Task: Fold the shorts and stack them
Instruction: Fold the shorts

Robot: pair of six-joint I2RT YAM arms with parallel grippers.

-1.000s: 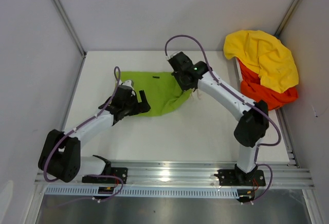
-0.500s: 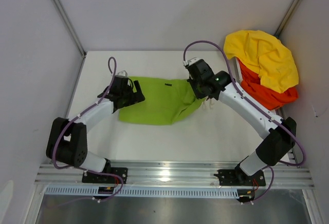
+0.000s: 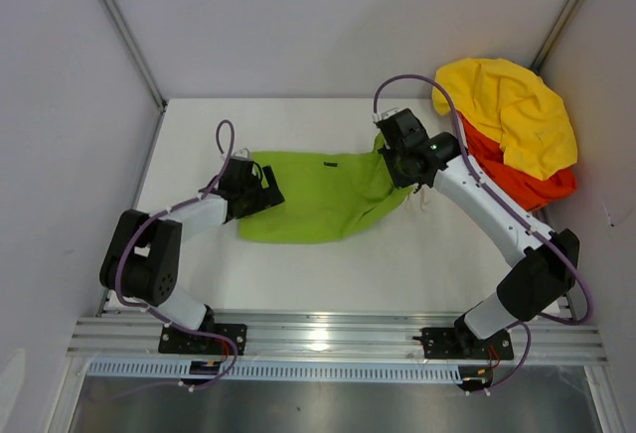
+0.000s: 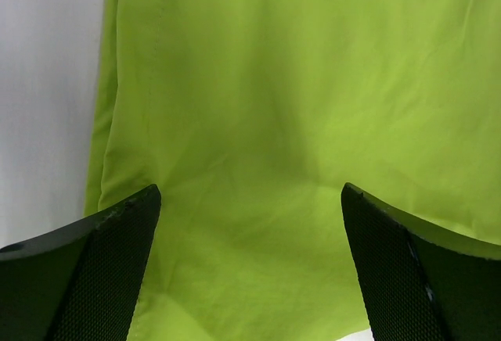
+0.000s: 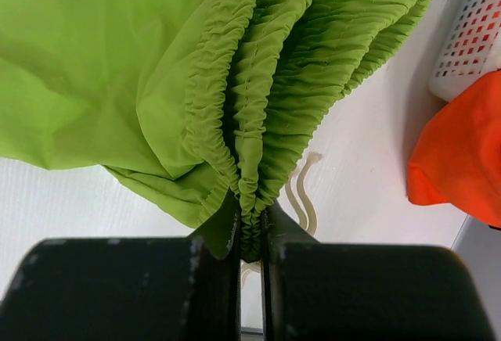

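Next, my right gripper lets go of the lime-green shorts' waistband on their opposite end (image 3: 261,207). That spot is close beside my left gripper's fingers.
The lime-green shorts (image 3: 318,195) lie stretched out left to right on the white table. My right gripper (image 3: 399,163) is shut on their gathered waistband (image 5: 258,122) at the right end, and the white drawstring (image 5: 301,192) trails on the table below it. My left gripper (image 3: 264,189) is open over the shorts' left end, with green cloth (image 4: 258,122) between its spread fingers (image 4: 102,271). The orange-red shorts (image 3: 512,183) lie at the right in a heap under a yellow cloth (image 3: 507,110).
A white basket (image 5: 473,36) holds the heap at the table's right edge, and the orange-red cloth (image 5: 462,153) hangs over its side. White walls close in the table on the left, back and right. A metal rail (image 3: 328,339) runs along the near edge.
My right gripper has pulled the waistband to the right, drawing the green shorts out longer and flatter. My left arm has come down lower, its gripper staying at the shorts' left end.
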